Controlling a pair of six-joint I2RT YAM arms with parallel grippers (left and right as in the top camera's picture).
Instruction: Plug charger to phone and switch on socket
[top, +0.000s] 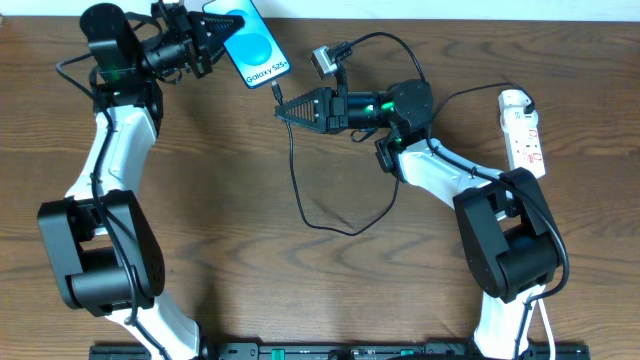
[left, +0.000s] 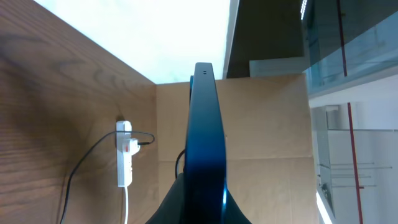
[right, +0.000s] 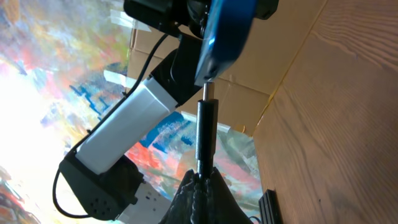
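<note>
The robot's right gripper should release the charger's connector on the bare wooden table inside the black cable's loop (top: 318, 165).
My left gripper (top: 208, 42) is shut on the phone (top: 250, 44), blue screen reading "Galaxy S25", held above the table's far edge. In the left wrist view the phone (left: 205, 143) shows edge-on between the fingers. My right gripper (top: 283, 107) is shut on the charger's connector (top: 277, 93). In the right wrist view the connector (right: 205, 127) has its metal tip right at the phone's (right: 225, 34) bottom edge. The black cable (top: 300, 190) loops over the table. The socket (top: 526, 130), a white power strip, lies at the far right with the black plug (top: 530, 104) in it.
The socket also shows in the left wrist view (left: 124, 155) with its white cord. A small silver camera (top: 324, 62) sits on the right arm near the phone. Brown cardboard (left: 267, 124) stands behind the wooden table (top: 250, 270).
</note>
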